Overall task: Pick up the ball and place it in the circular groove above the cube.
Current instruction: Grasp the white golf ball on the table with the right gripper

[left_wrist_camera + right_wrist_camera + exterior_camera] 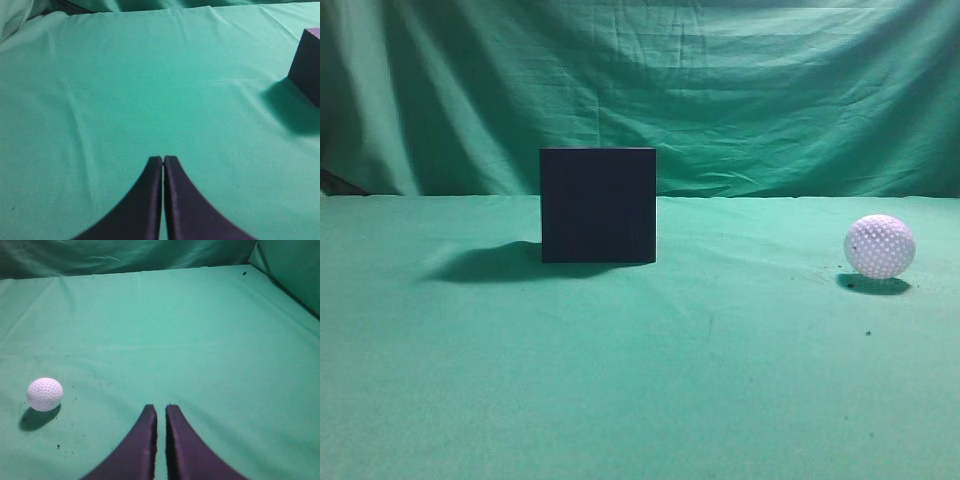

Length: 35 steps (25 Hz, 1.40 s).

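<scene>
The ball has to go into the groove above the black cube, so my right gripper should grab the sides of the white dimpled ball (880, 246) (45, 394).
The black cube (598, 205) stands on the green cloth at the middle of the exterior view; its top groove is hidden from this height. It also shows at the right edge of the left wrist view (307, 65). The white dimpled ball (879, 246) rests on the cloth at the right, apart from the cube. It also lies at the left in the right wrist view (45, 394). My left gripper (163, 159) is shut and empty, well left of the cube. My right gripper (160, 408) is shut and empty, right of the ball. Neither gripper shows in the exterior view.
A green cloth (640, 380) covers the table and hangs as a backdrop (720, 80) behind. Small dark specks (58, 446) lie on the cloth near the ball.
</scene>
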### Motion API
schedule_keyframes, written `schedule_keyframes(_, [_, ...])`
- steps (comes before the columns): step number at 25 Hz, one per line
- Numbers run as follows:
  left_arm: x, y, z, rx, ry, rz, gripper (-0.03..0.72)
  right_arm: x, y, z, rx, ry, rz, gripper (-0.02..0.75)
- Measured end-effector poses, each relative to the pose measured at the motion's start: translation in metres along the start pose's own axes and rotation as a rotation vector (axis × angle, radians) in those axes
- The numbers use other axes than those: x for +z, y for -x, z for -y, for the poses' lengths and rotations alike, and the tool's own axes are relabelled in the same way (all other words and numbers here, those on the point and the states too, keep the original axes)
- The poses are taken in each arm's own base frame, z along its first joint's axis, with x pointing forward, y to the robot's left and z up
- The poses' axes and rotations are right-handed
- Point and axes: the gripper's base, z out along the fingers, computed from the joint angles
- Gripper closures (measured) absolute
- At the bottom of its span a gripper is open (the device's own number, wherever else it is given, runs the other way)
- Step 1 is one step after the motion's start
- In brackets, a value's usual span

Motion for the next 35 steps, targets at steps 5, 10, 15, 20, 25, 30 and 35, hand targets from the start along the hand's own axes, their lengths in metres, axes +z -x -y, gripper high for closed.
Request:
schedule_keyframes(5, [0.000,0.000,0.000,0.000,0.000,0.000,0.688,0.000,0.000,0.000,0.001,0.001,0.000,0.689])
schedule_keyframes(10, [0.000,0.000,0.000,0.000,0.000,0.000,0.688,0.000,0.000,0.000,0.001,0.001,0.000,0.689])
schedule_keyframes(15, [0.000,0.000,0.000,0.000,0.000,0.000,0.688,0.000,0.000,0.000,0.001,0.001,0.000,0.689])
schedule_keyframes(20, [0.000,0.000,0.000,0.000,0.000,0.000,0.688,0.000,0.000,0.000,0.001,0.001,0.010,0.689])
schedule_keyframes(25, [0.000,0.000,0.000,0.000,0.000,0.000,0.688,-0.004,0.027,-0.003,0.176,0.058,0.304,0.689])
schedule_keyframes(30, [0.000,0.000,0.000,0.000,0.000,0.000,0.688,-0.011,0.043,-0.003,0.204,0.070,0.396,0.689])
schedule_keyframes(35, [0.000,0.000,0.000,0.000,0.000,0.000,0.688,-0.021,0.087,-0.009,0.071,0.064,0.235,0.689])
